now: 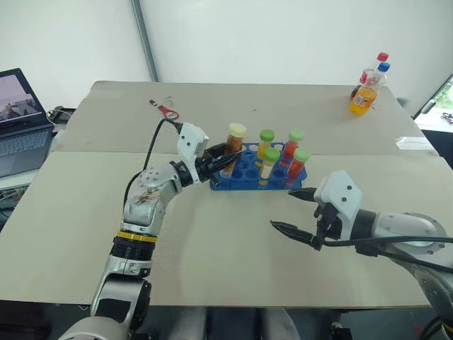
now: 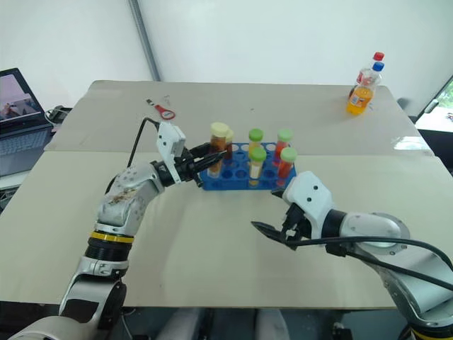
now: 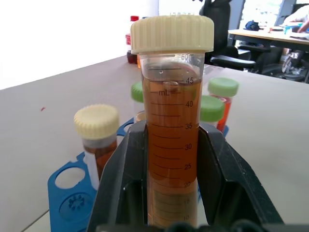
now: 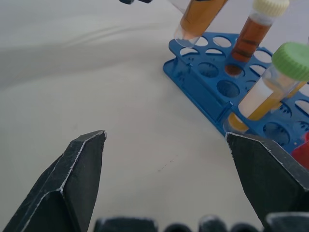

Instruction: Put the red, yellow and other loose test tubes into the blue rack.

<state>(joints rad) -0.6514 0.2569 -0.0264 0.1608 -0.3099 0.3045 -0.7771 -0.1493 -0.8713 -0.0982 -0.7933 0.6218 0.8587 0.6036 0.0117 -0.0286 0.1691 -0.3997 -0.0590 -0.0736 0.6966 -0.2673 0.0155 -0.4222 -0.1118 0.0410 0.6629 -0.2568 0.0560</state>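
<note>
My left gripper is going to release the amber-brown test tube in the blue rack's front row (image 1: 239, 173), before the other cream-capped tube.
My left gripper (image 1: 221, 160) is shut on an amber-brown test tube with a cream cap (image 1: 235, 139), gripping it by the lower body (image 3: 171, 145). The tube's rounded bottom (image 4: 189, 30) hangs slightly tilted just above the holes at the left end of the blue rack (image 1: 249, 183). Several tubes stand in the rack: red and yellow ones with green caps (image 1: 272, 161) and another cream-capped amber one (image 4: 251, 34). My right gripper (image 1: 282, 209) is open and empty, low over the table in front of the rack, a little to its right.
An orange-drink bottle and a dark cola bottle (image 1: 366, 91) stand at the far right of the table. A small red-handled tool (image 1: 164, 110) lies behind my left arm. A laptop (image 1: 21, 127) sits off the table's left side. Bare tabletop (image 1: 212, 234) spreads in front of the rack.
</note>
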